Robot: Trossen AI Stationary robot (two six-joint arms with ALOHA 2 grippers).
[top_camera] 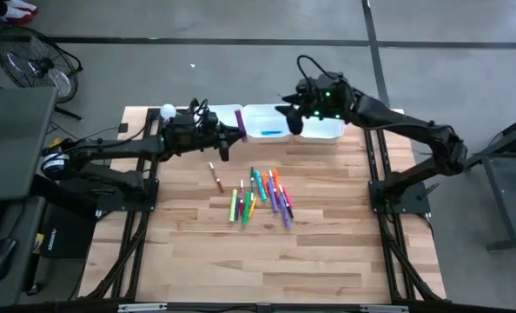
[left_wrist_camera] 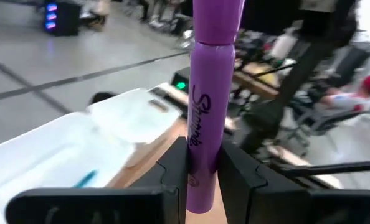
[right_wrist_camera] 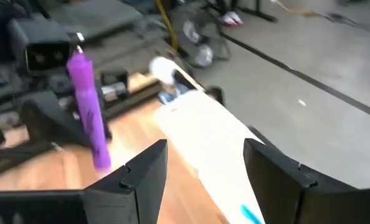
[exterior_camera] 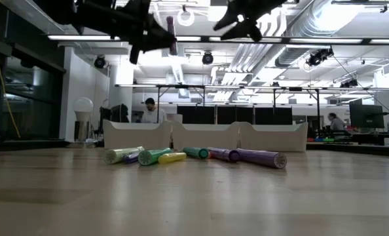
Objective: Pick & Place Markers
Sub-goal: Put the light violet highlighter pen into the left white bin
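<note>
Next, my left gripper puts the purple marker down in the white tray (top_camera: 229, 123) just behind that gripper. The marker now hovers beside the white trays.
My left gripper (top_camera: 233, 133) hovers over the far side of the table, just left of centre, by the white trays (top_camera: 314, 132), shut on a purple marker (left_wrist_camera: 210, 93) that also shows in the right wrist view (right_wrist_camera: 88, 112). My right gripper (top_camera: 291, 119) hangs open above the trays with nothing between its fingers (right_wrist_camera: 146, 169). A blue marker (top_camera: 271, 133) lies in the middle tray. Several coloured markers (top_camera: 260, 195) lie flat in a loose bunch at mid-table, and one reddish marker (top_camera: 216, 176) lies apart to their left. My left gripper pinches the purple marker's barrel (left_wrist_camera: 200, 163) between its two fingers (left_wrist_camera: 174, 169), toward the lower end. The fingers come level from the table's left and lie across the marker. It stands about upright, lifted clear of the table (exterior_camera: 171, 33).
Three white trays stand in a row along the far edge (exterior_camera: 204, 136). Bare wood lies in front of the marker bunch toward the near edge (top_camera: 267, 261). People and desks show in the room beyond the table.
</note>
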